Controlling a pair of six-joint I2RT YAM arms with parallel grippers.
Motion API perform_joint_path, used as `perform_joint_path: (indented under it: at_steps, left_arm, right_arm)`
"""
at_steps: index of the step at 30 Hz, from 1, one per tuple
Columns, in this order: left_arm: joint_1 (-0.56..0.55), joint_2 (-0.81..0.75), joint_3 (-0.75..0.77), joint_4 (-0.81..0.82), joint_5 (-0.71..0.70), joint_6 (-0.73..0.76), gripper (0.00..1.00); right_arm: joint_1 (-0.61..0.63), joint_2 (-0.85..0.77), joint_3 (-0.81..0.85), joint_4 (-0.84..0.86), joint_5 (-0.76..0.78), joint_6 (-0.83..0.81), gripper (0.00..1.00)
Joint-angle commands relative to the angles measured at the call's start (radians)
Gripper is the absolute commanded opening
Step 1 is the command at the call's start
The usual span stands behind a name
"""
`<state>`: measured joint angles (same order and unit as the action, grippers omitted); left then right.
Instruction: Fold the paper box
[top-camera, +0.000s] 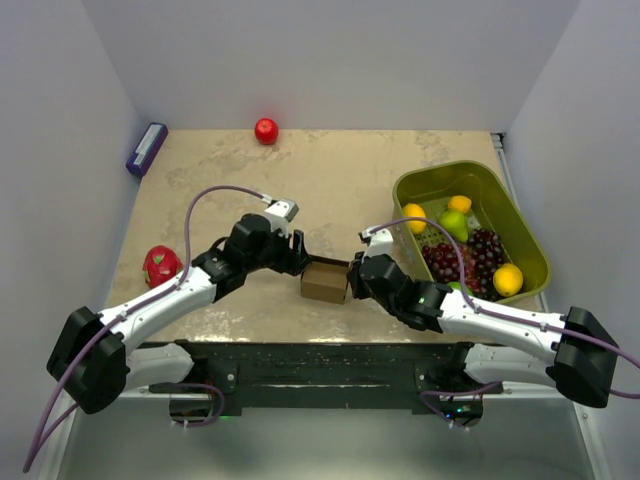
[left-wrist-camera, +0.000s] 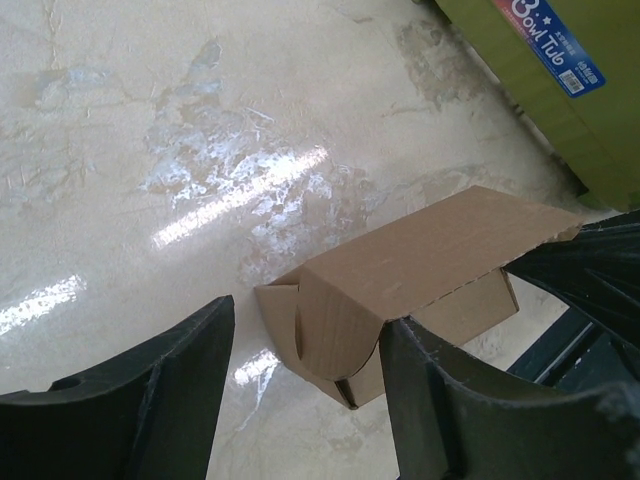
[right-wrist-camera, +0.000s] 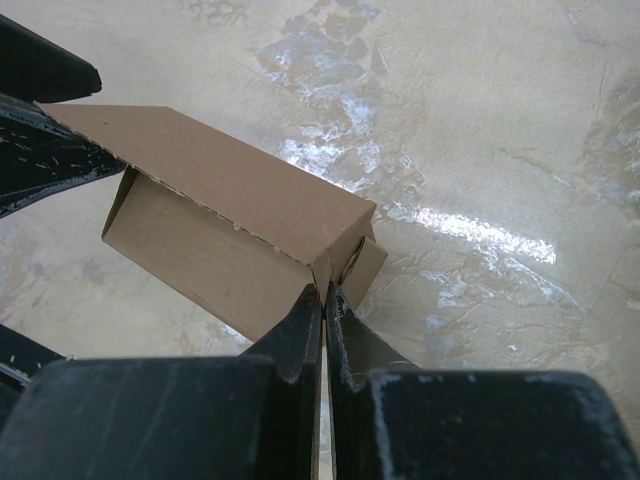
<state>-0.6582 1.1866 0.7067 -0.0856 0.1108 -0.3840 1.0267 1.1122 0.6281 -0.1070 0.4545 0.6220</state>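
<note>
The lid's rounded tab sticks out past the end of the box, so my left gripper needs to move over and pinch the tab close to the lid's front corner (left-wrist-camera: 376, 317).
The paper box (top-camera: 324, 282) is a small brown cardboard box resting on the table between my two arms, its lid flap (left-wrist-camera: 430, 255) partly raised. My left gripper (top-camera: 300, 256) stands open at the box's left end. Its two fingers (left-wrist-camera: 150, 400) straddle the rounded end tab (left-wrist-camera: 335, 325) without pinching it. My right gripper (right-wrist-camera: 325, 292) is shut, its tips nipping the cardboard at the box's (right-wrist-camera: 230, 215) right corner. The overhead view shows that gripper (top-camera: 352, 274) against the box's right side.
A green tub (top-camera: 520, 215) holding lemons, a lime and grapes stands at the right, close behind my right arm. A red ball (top-camera: 266, 130) and a purple block (top-camera: 146, 148) lie at the back. A red fruit (top-camera: 160, 265) sits by my left arm.
</note>
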Motion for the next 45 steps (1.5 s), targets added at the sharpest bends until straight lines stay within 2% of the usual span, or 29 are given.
perform_joint_path:
  at_steps: [1,13,26,32,36,43,45]
  left_arm:
    - [-0.006,0.005,-0.012,0.001,0.013,-0.039,0.64]
    - [-0.058,0.024,-0.003,-0.034,-0.013,-0.079,0.47]
    - [-0.113,0.137,0.071,-0.071,-0.094,-0.069,0.14]
    - [-0.123,0.206,0.165,-0.121,-0.155,-0.044,0.07]
    - [-0.136,0.214,0.160,-0.129,-0.191,-0.039,0.09]
    - [-0.139,0.160,0.148,-0.128,-0.212,-0.036,0.42]
    - [-0.139,0.143,0.163,-0.141,-0.221,-0.033,0.46]
  right_arm:
    - [0.006,0.001,-0.013,0.020,0.032,0.019,0.00]
    - [0.006,0.011,-0.018,0.024,0.032,0.022,0.00]
    - [0.019,0.003,-0.028,0.046,0.038,0.030,0.00]
    - [0.035,0.024,-0.027,0.052,0.042,0.041,0.00]
    - [0.038,0.018,-0.031,0.047,0.050,0.042,0.00]
    - [0.039,-0.002,-0.033,0.012,0.087,0.048,0.00]
    - [0.039,-0.011,-0.034,0.006,0.092,0.050,0.00]
